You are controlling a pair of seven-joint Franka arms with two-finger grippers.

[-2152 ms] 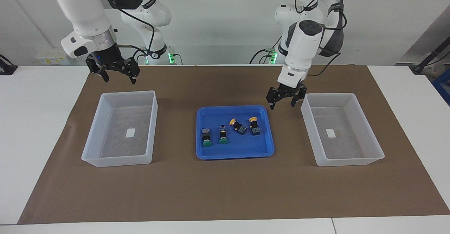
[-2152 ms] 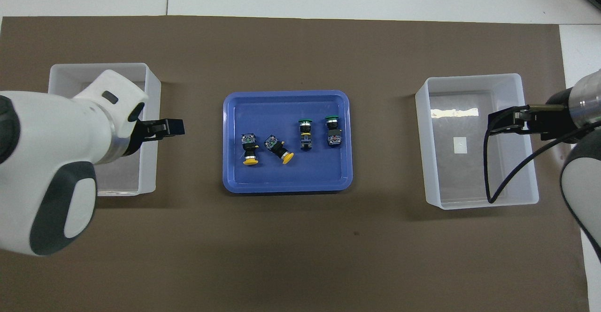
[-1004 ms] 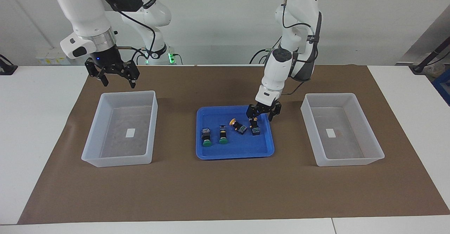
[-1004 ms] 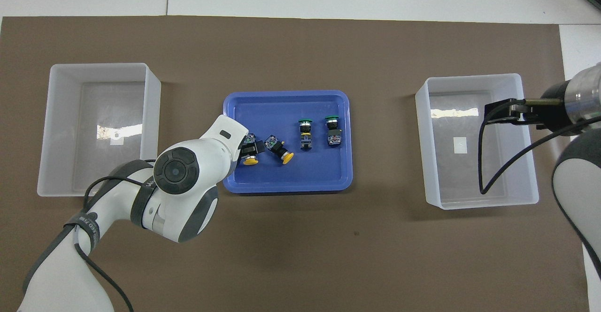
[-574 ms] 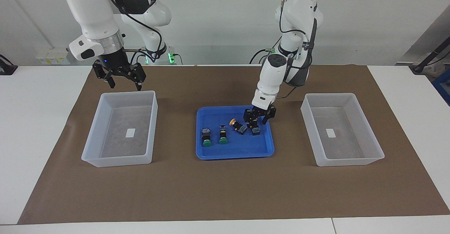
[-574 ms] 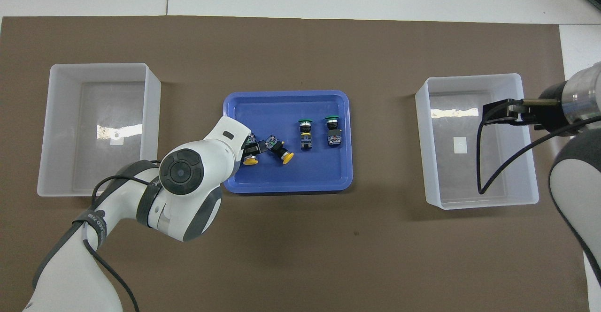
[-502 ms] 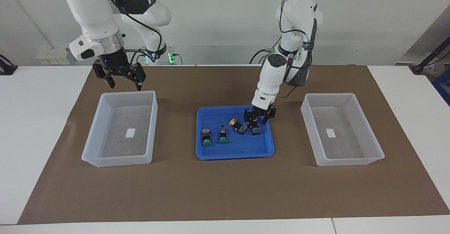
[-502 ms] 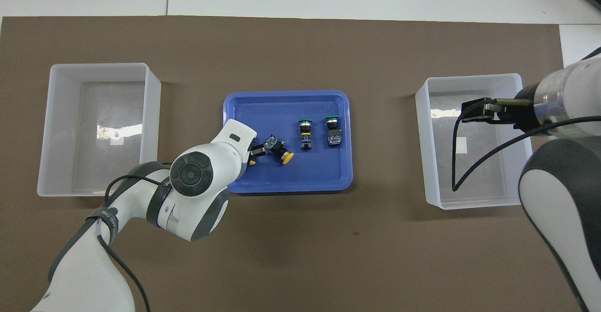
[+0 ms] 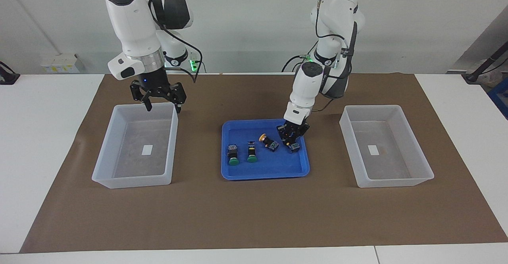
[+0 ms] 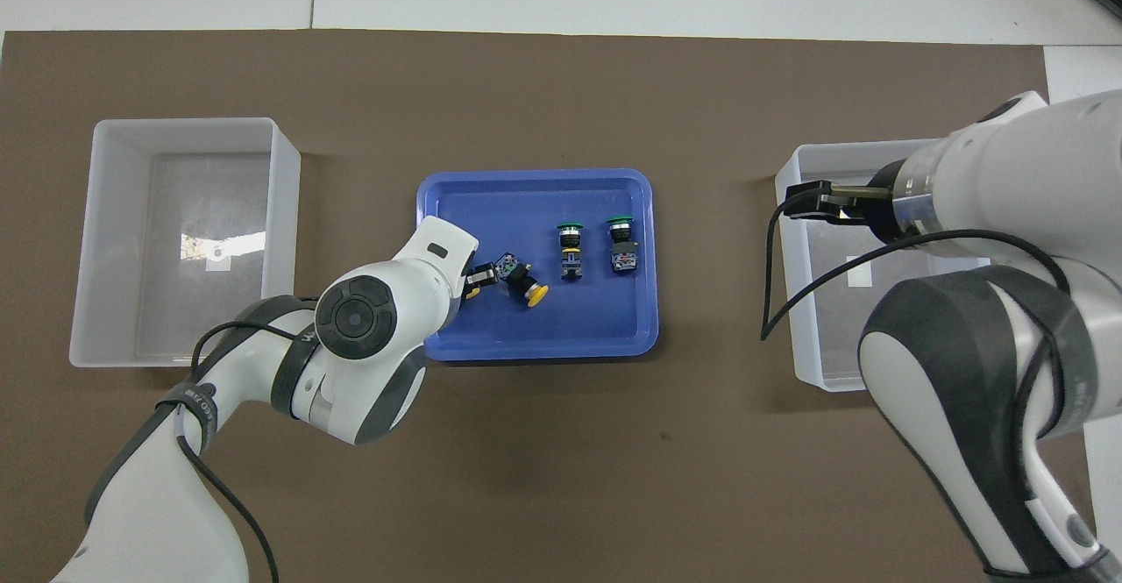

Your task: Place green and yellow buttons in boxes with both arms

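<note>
My left gripper will let go of the yellow button inside its nearby box, against the box's side (image 10: pixel 259 213) facing the blue tray.
In the blue tray (image 9: pixel 264 175) my left gripper (image 9: pixel 293 137) is down and shut on a yellow button (image 9: pixel 294 146), which leans toward the left arm's end. In the overhead view the left gripper (image 10: pixel 478 279) and its arm hide most of that button. A second yellow button (image 9: pixel 268 141) (image 10: pixel 524 285) lies on its side beside it. Two green buttons (image 9: pixel 233 155) (image 9: pixel 251 153) lie in the tray toward the right arm's end. My right gripper (image 9: pixel 163 108) (image 10: pixel 806 200) hangs open over the rim of one box (image 9: pixel 131 180), holding nothing.
The other box (image 9: pixel 393 180) (image 10: pixel 184 127) stands at the left arm's end of the brown mat, with only a white label on its floor. The tray (image 10: pixel 535 351) sits between the two boxes. The box under my right gripper (image 10: pixel 806 302) holds only its label.
My left gripper dropped into the tray and shut on the yellow button, tipping it. My right arm swung toward the table's middle, its gripper now over the box's rim.
</note>
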